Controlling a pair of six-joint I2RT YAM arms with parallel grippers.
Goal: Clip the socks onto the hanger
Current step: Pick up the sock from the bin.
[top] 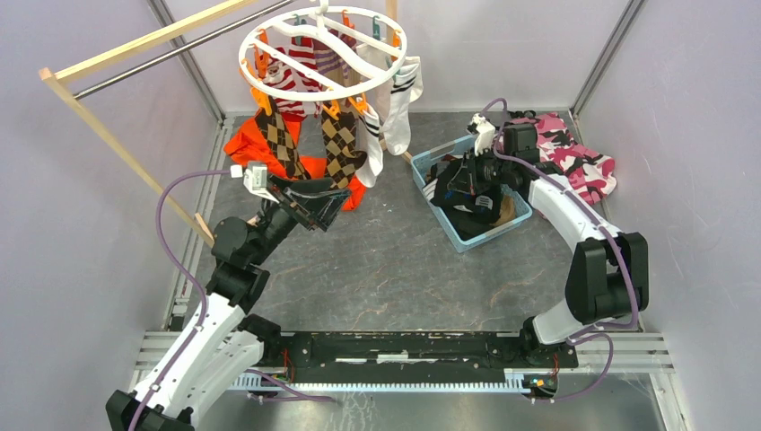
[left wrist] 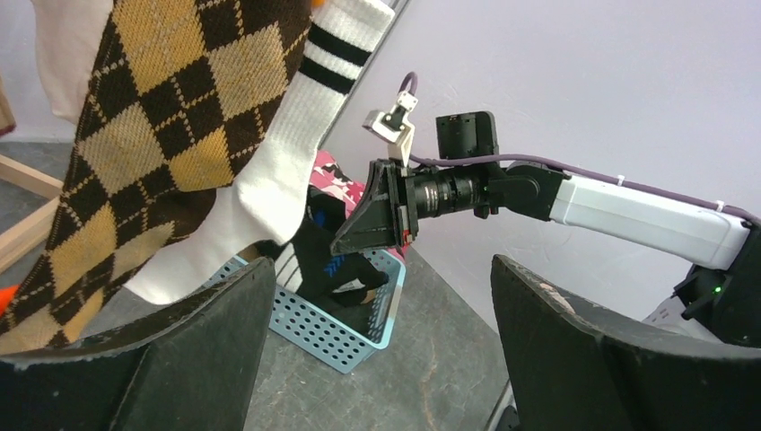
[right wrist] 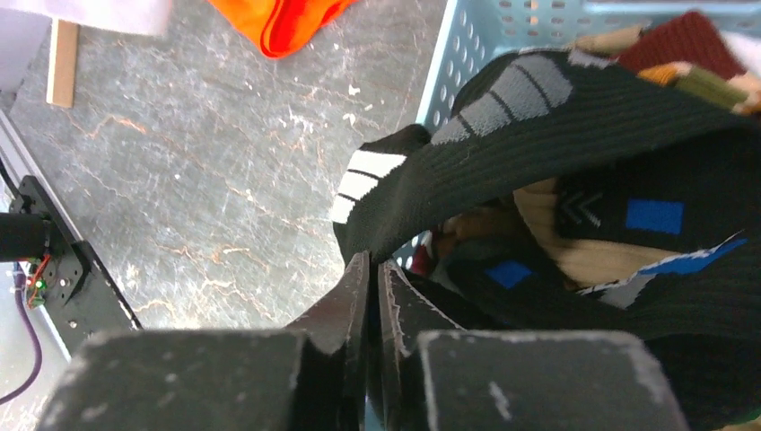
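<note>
Next, my left gripper takes hold of the white-marked loose end [top: 485, 203] [left wrist: 350, 285] of the black sock that my right gripper is lifting.
The white round hanger [top: 247, 54] hangs at the back with several socks clipped on: two brown argyle ones [top: 339, 144], a red-and-white striped one [top: 289, 81] and white ones with black stripes [top: 401, 99]. My left gripper [top: 328, 205] [left wrist: 381, 269] is open and empty just below the argyle sock [left wrist: 135, 135] and the white sock [left wrist: 278, 171]. My right gripper [top: 458, 184] [right wrist: 372, 265] is over the blue basket [top: 467, 238], shut on the edge of a black sock with blue marks [right wrist: 538, 126], which is lifted from the pile.
An orange garment [top: 247, 139] lies on the floor behind the left gripper. A pink camouflage cloth [top: 579, 157] lies at the back right. A wooden rack [top: 108, 135] with a metal bar [top: 179, 49] runs along the left side. More socks fill the basket [right wrist: 467, 36].
</note>
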